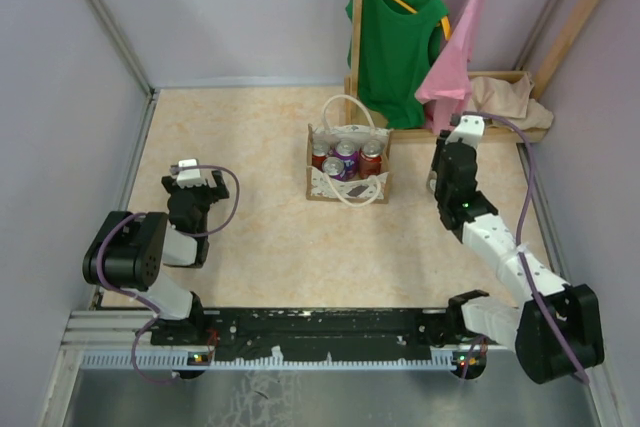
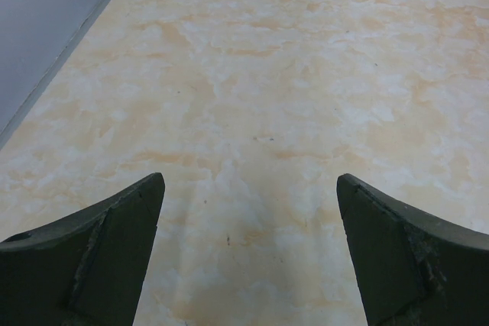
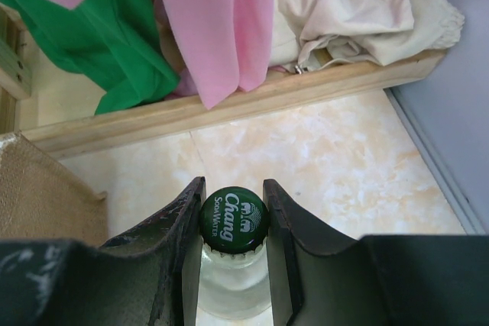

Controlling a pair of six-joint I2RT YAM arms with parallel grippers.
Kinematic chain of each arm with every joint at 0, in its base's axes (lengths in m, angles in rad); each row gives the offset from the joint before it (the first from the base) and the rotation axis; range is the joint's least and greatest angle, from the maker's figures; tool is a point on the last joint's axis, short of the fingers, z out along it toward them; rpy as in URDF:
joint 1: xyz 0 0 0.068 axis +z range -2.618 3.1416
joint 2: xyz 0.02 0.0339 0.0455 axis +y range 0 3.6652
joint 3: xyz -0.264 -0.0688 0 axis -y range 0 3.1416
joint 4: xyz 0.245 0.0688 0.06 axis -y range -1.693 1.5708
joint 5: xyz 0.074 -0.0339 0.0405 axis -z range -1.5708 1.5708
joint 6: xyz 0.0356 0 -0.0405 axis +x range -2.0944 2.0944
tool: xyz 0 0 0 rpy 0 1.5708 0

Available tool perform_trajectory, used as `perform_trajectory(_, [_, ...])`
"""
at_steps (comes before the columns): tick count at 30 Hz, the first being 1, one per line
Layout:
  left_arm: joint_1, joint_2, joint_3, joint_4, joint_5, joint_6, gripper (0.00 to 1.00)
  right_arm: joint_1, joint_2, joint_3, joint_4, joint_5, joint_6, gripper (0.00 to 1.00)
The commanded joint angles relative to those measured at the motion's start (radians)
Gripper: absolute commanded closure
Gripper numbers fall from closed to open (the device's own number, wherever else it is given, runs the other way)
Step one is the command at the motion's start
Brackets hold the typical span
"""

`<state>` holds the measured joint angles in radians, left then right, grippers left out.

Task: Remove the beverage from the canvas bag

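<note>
I need to release the clear glass bottle from my right gripper on the bare tabletop (image 1: 426, 210) to the right of the canvas bag.
The canvas bag (image 1: 347, 190) stands mid-table, beige with white loop handles, and several cans (image 1: 346, 157) show inside it. Its tan wall (image 3: 38, 196) fills the left edge of the right wrist view. To the right of the bag, my right gripper (image 1: 447, 182) (image 3: 233, 185) is shut on the neck of a clear glass bottle with a green "Chang Soda Water" cap (image 3: 233, 219). Seen from above, the gripper hides the bottle. My left gripper (image 1: 190, 182) (image 2: 250, 181) stands open over bare tabletop at the left, with nothing between its fingers.
A wooden rack base (image 3: 252, 97) runs along the back right. A green shirt (image 1: 395, 37) and a pink cloth (image 1: 455, 57) hang above it, and a crumpled beige cloth (image 1: 510, 97) lies on it. The right wall (image 3: 458, 143) is close by.
</note>
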<state>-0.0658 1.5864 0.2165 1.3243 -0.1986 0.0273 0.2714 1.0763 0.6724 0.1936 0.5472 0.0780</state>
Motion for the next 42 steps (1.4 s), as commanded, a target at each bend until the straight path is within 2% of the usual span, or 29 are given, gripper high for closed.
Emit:
perform_trajectory(1, [0.000,0.006,-0.006,0.018,-0.004,0.005,0.00,-0.006,-0.020,0.008,0.187,-0.015,0.033,1.00])
perform_trajectory(14, [-0.001,0.006,-0.006,0.018,-0.003,0.005,0.00,0.006,-0.161,-0.210,0.272,-0.093,0.085,1.00])
perform_trajectory(22, [-0.002,0.006,-0.005,0.017,-0.004,0.005,0.00,0.055,-0.204,-0.235,0.217,-0.075,0.033,1.00])
perform_trajectory(23, [-0.001,0.006,-0.006,0.017,-0.004,0.005,0.00,0.075,-0.202,-0.231,0.211,-0.066,0.019,0.97])
perform_trajectory(24, [-0.002,0.007,-0.006,0.018,-0.003,0.005,0.00,0.088,-0.199,-0.228,0.207,-0.062,0.006,0.87])
perform_trajectory(27, [-0.001,0.006,-0.006,0.018,-0.003,0.005,0.00,0.114,-0.195,-0.224,0.199,-0.037,-0.007,0.45])
perform_trajectory(29, [-0.001,0.006,-0.005,0.018,-0.003,0.005,0.00,0.124,-0.197,-0.223,0.198,-0.019,-0.002,0.27])
perform_trajectory(30, [-0.002,0.006,-0.006,0.018,-0.004,0.005,0.00,0.128,-0.199,-0.224,0.198,-0.012,0.000,0.11])
perform_trajectory(31, [-0.001,0.006,-0.006,0.018,-0.004,0.005,0.00,0.130,-0.201,-0.223,0.197,-0.006,0.002,0.03])
perform_trajectory(38, [0.000,0.007,-0.006,0.018,-0.004,0.005,0.00,0.132,-0.238,-0.189,0.198,0.037,-0.023,0.01])
perform_trajectory(42, [-0.001,0.007,-0.006,0.018,-0.003,0.005,0.00,0.137,-0.266,-0.040,0.158,0.039,-0.069,0.01])
